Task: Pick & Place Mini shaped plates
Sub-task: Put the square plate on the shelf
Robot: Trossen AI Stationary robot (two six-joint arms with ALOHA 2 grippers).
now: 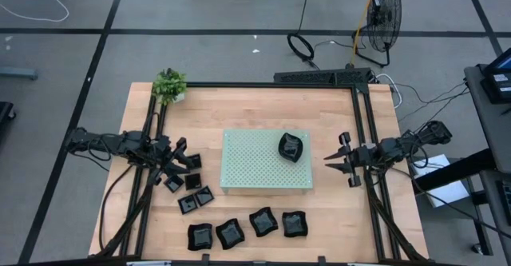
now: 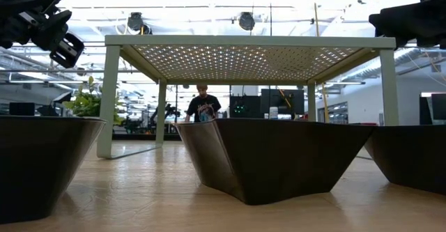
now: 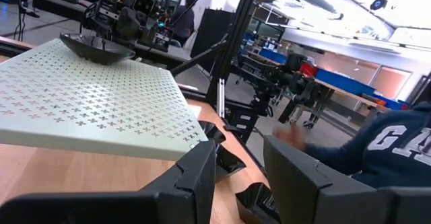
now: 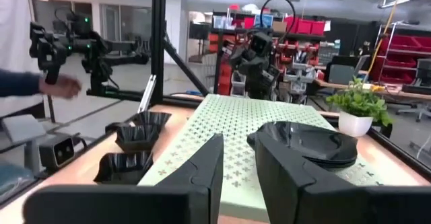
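I will close my left gripper on the farthest small square plate, the one nearest the potted plant, at the plate's edge (image 1: 188,161) away from the green board.
A pale green perforated board (image 1: 255,166) stands on short legs at the table's middle. A stack of glossy black plates (image 1: 291,147) rests on its far right part and also shows in the right wrist view (image 4: 310,143). Several mini shaped plates lie on the wood: small squares (image 1: 192,181) left of the board and larger wavy ones (image 1: 263,221) in a row by the near edge. My left gripper (image 1: 174,164) hangs level above the small squares, open and holding nothing (image 3: 239,150). My right gripper (image 1: 337,160) hangs right of the board, pointing at it, open and holding nothing (image 4: 239,143).
A potted plant (image 1: 169,84) stands at the far left corner. A black frame (image 1: 363,122) runs along the table's edges. A person in a dark hoodie (image 3: 390,143) is at the near side, with a hand (image 4: 60,86) showing beyond the table's edge.
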